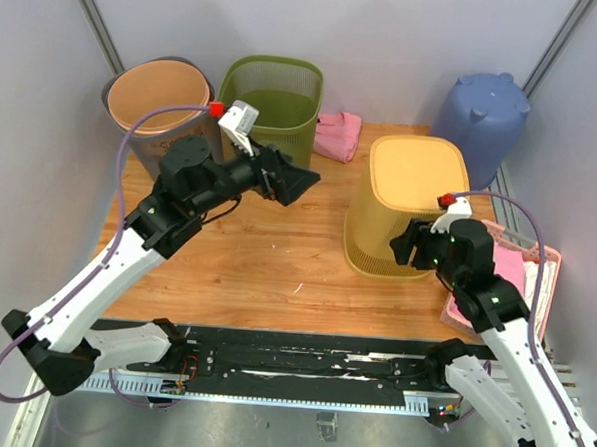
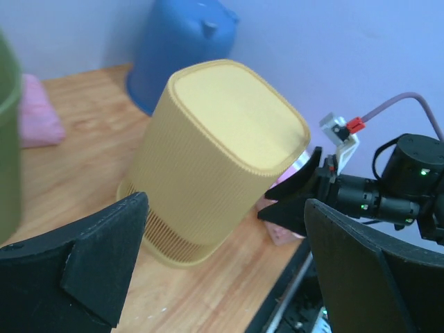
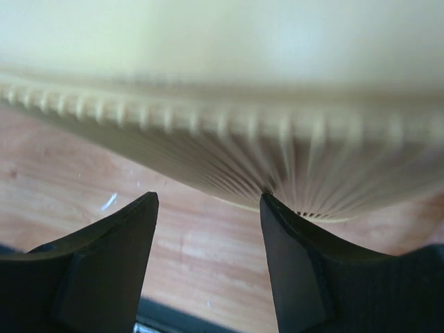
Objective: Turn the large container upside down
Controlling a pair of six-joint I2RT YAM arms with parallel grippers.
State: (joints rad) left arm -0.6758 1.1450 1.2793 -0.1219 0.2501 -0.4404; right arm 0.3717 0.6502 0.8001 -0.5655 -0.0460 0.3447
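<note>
My left gripper moves to the green mesh basket next and closes on the basket's rim [image 1: 319, 108] [image 2: 16, 86], on the side nearest the pink cloth.
The large yellow ribbed container [image 1: 410, 204] stands mouth-down at the right of the table, its closed flat base facing up. It also shows in the left wrist view [image 2: 222, 152] and fills the top of the right wrist view [image 3: 229, 90]. My right gripper [image 1: 409, 245] is open and empty, low against the container's near right wall; in its own view [image 3: 208, 198] one fingertip [image 3: 277, 215] sits at the ribbed wall just above the rim. My left gripper [image 1: 303, 180] is open and empty, raised over the table's middle left, well apart from the container [image 2: 225, 208].
A green mesh basket [image 1: 273, 102] and a grey bin with an orange liner [image 1: 155, 96] stand at the back left. A blue bucket [image 1: 482, 113] stands mouth-down at the back right. A pink cloth [image 1: 337, 135] lies behind. A pink tray [image 1: 524, 280] sits at the right edge.
</note>
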